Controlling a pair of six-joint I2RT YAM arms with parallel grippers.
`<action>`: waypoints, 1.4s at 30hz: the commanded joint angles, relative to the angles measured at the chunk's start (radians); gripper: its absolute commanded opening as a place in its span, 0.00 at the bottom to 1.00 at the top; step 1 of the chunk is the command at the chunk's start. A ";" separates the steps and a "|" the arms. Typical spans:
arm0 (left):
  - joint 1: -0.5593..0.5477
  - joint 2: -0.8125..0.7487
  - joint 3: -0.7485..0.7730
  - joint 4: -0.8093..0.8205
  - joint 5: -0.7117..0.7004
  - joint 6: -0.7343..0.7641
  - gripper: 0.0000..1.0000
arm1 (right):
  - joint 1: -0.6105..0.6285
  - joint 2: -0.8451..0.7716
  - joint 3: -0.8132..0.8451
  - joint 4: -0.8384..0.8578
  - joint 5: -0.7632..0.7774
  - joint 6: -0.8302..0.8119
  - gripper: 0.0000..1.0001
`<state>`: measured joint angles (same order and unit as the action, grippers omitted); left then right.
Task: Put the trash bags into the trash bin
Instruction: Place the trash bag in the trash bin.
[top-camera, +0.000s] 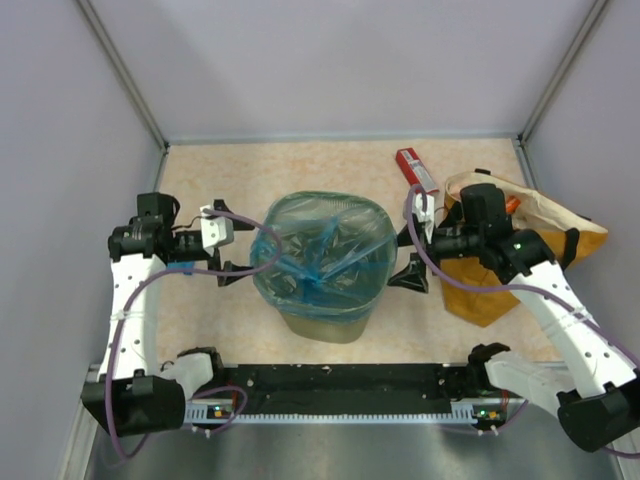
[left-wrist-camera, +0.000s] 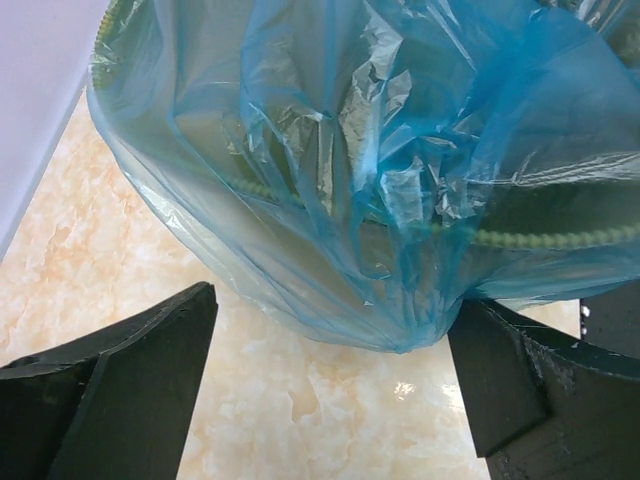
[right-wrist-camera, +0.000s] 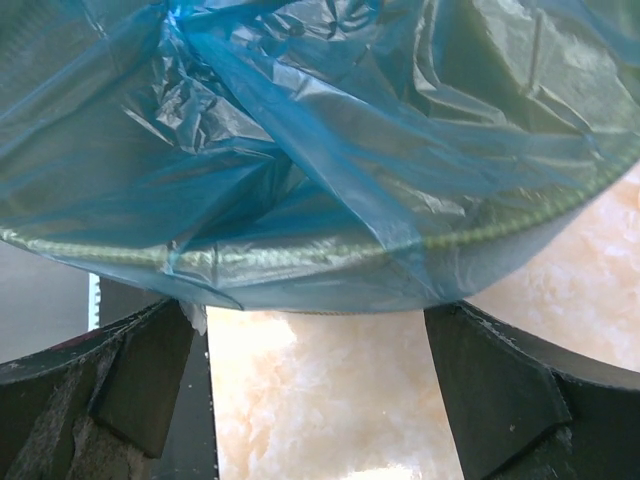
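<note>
The trash bag bunches loosely over the trash bin's opening, so I will pinch the trash bag's edge hanging below the trash bin's rim (left-wrist-camera: 392, 338) with my left gripper and pull it taut.
The olive-green mesh trash bin (top-camera: 325, 325) stands at the table's middle. A big crinkly light-blue trash bag (top-camera: 322, 250) lines it, its film draped over the rim and bunched inside. My left gripper (top-camera: 232, 272) is open and empty just left of the bin's rim. In the left wrist view the bag (left-wrist-camera: 380, 170) hangs over the rim above my spread fingers (left-wrist-camera: 130, 390). My right gripper (top-camera: 410, 258) is open and empty just right of the rim. In the right wrist view the bag (right-wrist-camera: 320, 150) fills the upper frame, with my fingers (right-wrist-camera: 500, 400) below it.
A mustard-orange sack with black handles (top-camera: 520, 250) lies at the right, under my right arm. A flat red box (top-camera: 413, 168) lies behind it near the back wall. Enclosure walls stand close on both sides.
</note>
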<state>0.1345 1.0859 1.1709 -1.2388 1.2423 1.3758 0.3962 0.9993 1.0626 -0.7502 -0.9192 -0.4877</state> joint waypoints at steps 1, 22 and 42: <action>0.004 -0.015 -0.017 -0.060 0.060 0.103 0.99 | 0.041 0.019 0.025 0.086 -0.047 0.015 0.95; -0.035 0.241 -0.168 -0.114 0.244 0.396 0.95 | 0.122 0.176 -0.101 0.348 -0.010 0.061 0.70; -0.019 0.523 -0.103 -0.298 0.273 0.729 0.80 | 0.141 0.360 -0.141 0.526 0.118 0.012 0.63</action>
<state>0.1364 1.5356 1.0813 -1.4628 1.5761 1.8942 0.4778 1.2629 0.9630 -0.2531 -0.8791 -0.4229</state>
